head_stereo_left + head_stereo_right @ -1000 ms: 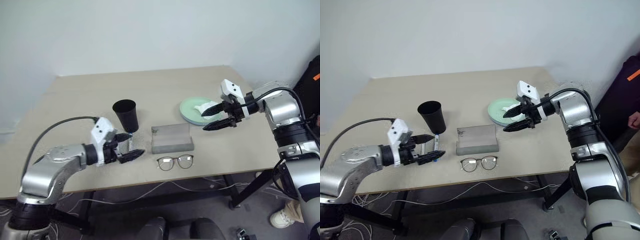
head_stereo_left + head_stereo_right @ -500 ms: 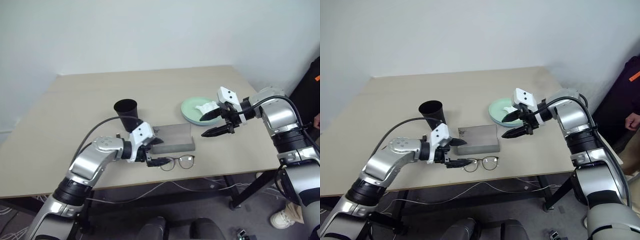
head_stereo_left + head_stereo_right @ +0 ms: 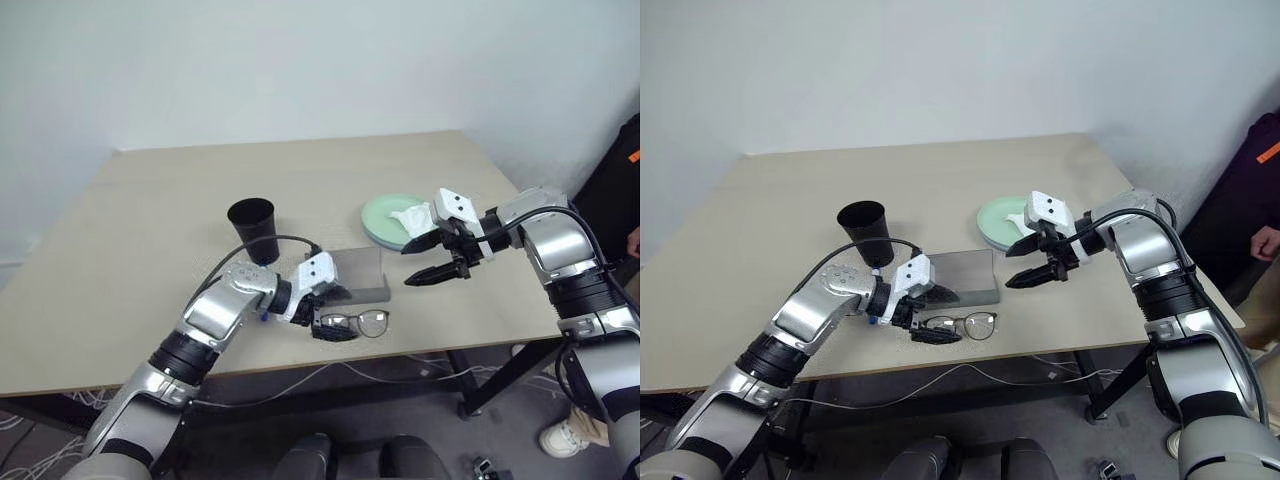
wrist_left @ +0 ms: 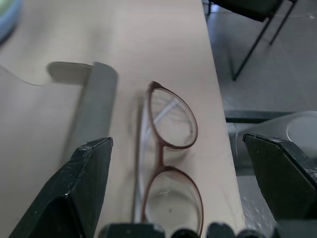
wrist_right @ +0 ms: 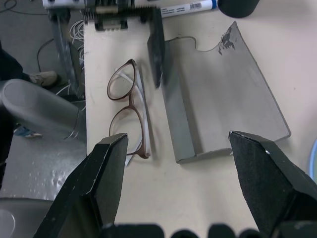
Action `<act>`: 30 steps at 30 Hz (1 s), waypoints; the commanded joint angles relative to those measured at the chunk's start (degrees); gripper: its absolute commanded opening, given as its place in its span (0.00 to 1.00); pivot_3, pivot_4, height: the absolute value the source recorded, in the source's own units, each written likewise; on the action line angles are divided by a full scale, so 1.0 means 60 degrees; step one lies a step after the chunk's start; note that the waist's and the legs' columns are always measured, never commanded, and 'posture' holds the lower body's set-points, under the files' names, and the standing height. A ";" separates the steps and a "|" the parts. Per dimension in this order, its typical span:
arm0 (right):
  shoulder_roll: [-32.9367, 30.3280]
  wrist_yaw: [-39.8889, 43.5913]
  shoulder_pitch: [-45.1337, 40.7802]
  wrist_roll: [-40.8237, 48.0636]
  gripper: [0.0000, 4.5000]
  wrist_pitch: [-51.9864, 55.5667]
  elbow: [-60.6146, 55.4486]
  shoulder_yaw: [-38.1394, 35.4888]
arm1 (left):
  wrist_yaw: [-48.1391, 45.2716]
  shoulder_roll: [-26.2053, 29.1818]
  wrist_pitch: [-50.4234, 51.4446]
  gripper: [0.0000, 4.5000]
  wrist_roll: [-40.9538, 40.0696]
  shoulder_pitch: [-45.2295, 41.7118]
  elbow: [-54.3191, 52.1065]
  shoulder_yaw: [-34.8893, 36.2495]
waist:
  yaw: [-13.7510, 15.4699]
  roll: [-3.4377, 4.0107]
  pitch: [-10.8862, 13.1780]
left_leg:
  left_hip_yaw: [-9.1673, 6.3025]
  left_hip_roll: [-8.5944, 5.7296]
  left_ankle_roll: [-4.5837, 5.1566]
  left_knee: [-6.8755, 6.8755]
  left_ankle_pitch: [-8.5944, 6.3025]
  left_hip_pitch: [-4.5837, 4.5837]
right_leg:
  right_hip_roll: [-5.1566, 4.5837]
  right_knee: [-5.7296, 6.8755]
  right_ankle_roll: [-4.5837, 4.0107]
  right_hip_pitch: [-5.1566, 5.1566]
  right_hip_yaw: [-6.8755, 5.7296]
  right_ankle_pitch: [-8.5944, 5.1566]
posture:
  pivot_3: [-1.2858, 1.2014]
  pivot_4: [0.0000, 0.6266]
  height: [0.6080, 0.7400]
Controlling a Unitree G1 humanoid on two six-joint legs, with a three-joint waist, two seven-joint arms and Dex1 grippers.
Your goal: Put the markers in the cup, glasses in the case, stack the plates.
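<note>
My left gripper's spread fingers reach over the case's front side and past the table's edge. I need to narrow them and pinch the glasses (image 4: 162, 156) near the bridge.
The dark-framed glasses (image 3: 352, 323) lie flat near the table's front edge, just in front of the grey case (image 3: 346, 277). My left gripper (image 3: 333, 315) is open and low over the table, one finger on each side of the glasses' left end (image 4: 168, 148). I cannot tell if it touches them. My right gripper (image 3: 428, 260) hangs open above the table, right of the case and in front of the pale green plate (image 3: 382, 222). The black cup (image 3: 252, 228) stands upright behind my left arm. One marker with a blue cap (image 5: 187, 7) lies beside the cup.
A crumpled white tissue (image 3: 411, 215) rests on the green plate. The table's front edge (image 3: 400, 352) runs close in front of the glasses, with cables on the floor below. A person's hand (image 3: 1268, 241) and dark sleeve show at the far right.
My left arm has swung right, from beside the cup to the glasses, and its gripper has dropped lower. My right gripper has sunk a little toward the case.
</note>
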 commanded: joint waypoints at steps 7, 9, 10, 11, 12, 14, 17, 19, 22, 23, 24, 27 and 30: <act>-0.0189 -0.0304 0.0020 0.0363 0.79 0.0170 -0.0516 -0.0184 | -0.0408 -0.0311 -0.0487 0.28 0.0580 -0.0489 0.0478 -0.0131 | -0.0002 0.0000 0.0000 | -0.0003 -0.0001 0.0004 0.0012 -0.0002 -0.0008 | -0.0001 0.0000 0.0000 0.0003 -0.0001 0.0000 | 0.52 0.00 1.00; -0.0210 -0.0335 0.0034 0.0396 0.79 0.0186 -0.0548 -0.0179 | -0.0444 -0.0348 -0.0539 0.13 0.0670 -0.0505 0.0522 -0.0102 | -0.0001 0.0000 0.0000 | -0.0004 -0.0001 0.0004 0.0013 -0.0002 -0.0014 | -0.0001 0.0000 0.0001 -0.0002 -0.0003 0.0000 | 0.52 0.00 1.00; -0.0208 -0.0370 0.0036 0.0404 0.79 0.0190 -0.0553 -0.0184 | -0.0476 -0.0351 -0.0563 0.13 0.0702 -0.0508 0.0537 -0.0090 | -0.0002 0.0000 0.0000 | -0.0005 -0.0001 0.0004 0.0014 -0.0002 -0.0022 | 0.0000 0.0000 0.0002 -0.0009 -0.0004 0.0001 | 0.52 0.00 1.00; -0.0206 -0.0403 0.0035 0.0409 0.79 0.0194 -0.0551 -0.0187 | -0.0503 -0.0353 -0.0582 0.13 0.0730 -0.0511 0.0548 -0.0083 | -0.0003 0.0000 0.0000 | -0.0005 -0.0001 0.0004 0.0017 -0.0002 -0.0032 | 0.0000 0.0001 0.0002 -0.0019 -0.0004 0.0001 | 0.52 0.00 1.00; -0.0202 -0.0430 0.0033 0.0417 0.79 0.0195 -0.0547 -0.0185 | -0.0511 -0.0348 -0.0613 0.13 0.0776 -0.0514 0.0562 -0.0082 | -0.0003 0.0001 -0.0001 | -0.0006 -0.0001 0.0004 0.0023 -0.0002 -0.0048 | 0.0001 0.0001 0.0002 -0.0035 -0.0005 0.0002 | 0.52 0.00 1.00; -0.0196 -0.0465 0.0031 0.0435 0.79 0.0201 -0.0549 -0.0176 | -0.0512 -0.0343 -0.0669 0.13 0.0863 -0.0519 0.0596 -0.0079 | -0.0001 0.0000 -0.0001 | -0.0006 -0.0001 0.0005 0.0032 -0.0001 -0.0079 | 0.0004 0.0003 0.0018 -0.0068 -0.0006 0.0013 | 0.52 0.00 1.00; -0.0193 -0.0495 0.0031 0.0463 0.79 0.0200 -0.0553 -0.0167 | -0.0452 -0.0393 -0.0734 0.13 0.0939 -0.0532 0.0649 -0.0025 | 0.0001 0.0000 -0.0001 | -0.0005 -0.0003 0.0005 0.0037 -0.0001 -0.0084 | 0.0004 0.0003 0.0024 -0.0073 -0.0005 0.0016 | 0.52 0.00 1.00; -0.0202 -0.0498 0.0029 0.0478 0.79 0.0189 -0.0546 -0.0158 | -0.0428 -0.0443 -0.0732 0.13 0.0928 -0.0568 0.0640 0.0054 | 0.0001 0.0000 -0.0001 | -0.0005 -0.0003 0.0005 0.0042 -0.0001 -0.0085 | 0.0004 0.0003 0.0026 -0.0068 -0.0005 0.0018 | 0.52 0.00 1.00; -0.0202 -0.0505 0.0012 0.0475 0.79 0.0164 -0.0516 -0.0148 | -0.0506 -0.0474 -0.0377 0.13 0.0625 -0.0688 0.0517 0.0367 | -0.0003 0.0000 -0.0001 | -0.0005 -0.0003 0.0006 0.0049 -0.0001 -0.0085 | 0.0005 0.0003 0.0037 -0.0067 -0.0005 0.0024 | 0.52 0.00 1.00; -0.0197 -0.0512 0.0001 0.0466 0.79 0.0141 -0.0481 -0.0147 | -0.0537 -0.0450 -0.0315 0.13 0.0576 -0.0727 0.0501 0.0433 | -0.0003 0.0000 -0.0001 | -0.0006 -0.0003 0.0006 0.0049 -0.0001 -0.0085 | 0.0005 0.0003 0.0039 -0.0066 -0.0005 0.0025 | 0.52 0.00 1.00; -0.0189 -0.0521 -0.0010 0.0455 0.79 0.0118 -0.0444 -0.0144 | -0.0564 -0.0415 -0.0237 0.13 0.0542 -0.0750 0.0489 0.0477 | -0.0002 0.0000 0.0000 | -0.0006 -0.0003 0.0006 0.0052 -0.0001 -0.0085 | 0.0005 0.0003 0.0041 -0.0066 -0.0006 0.0027 | 0.52 0.00 1.00; -0.0139 -0.0567 -0.0040 0.0421 0.79 0.0054 -0.0348 -0.0123 | -0.0463 -0.0434 -0.0055 0.20 0.0516 -0.0796 0.0567 0.0582 | -0.0003 0.0000 -0.0001 | -0.0006 -0.0003 0.0006 0.0054 -0.0001 -0.0085 | 0.0004 0.0003 0.0044 -0.0063 -0.0007 0.0029 | 0.52 0.00 1.00; -0.0095 -0.0603 -0.0065 0.0404 0.79 0.0019 -0.0291 -0.0099 | -0.0371 -0.0503 -0.0271 0.40 0.0663 -0.0770 0.0667 0.0535 | -0.0004 0.0000 -0.0001 | -0.0005 -0.0003 0.0006 0.0055 -0.0001 -0.0085 | 0.0004 0.0003 0.0045 -0.0066 -0.0004 0.0028 | 0.52 0.00 1.00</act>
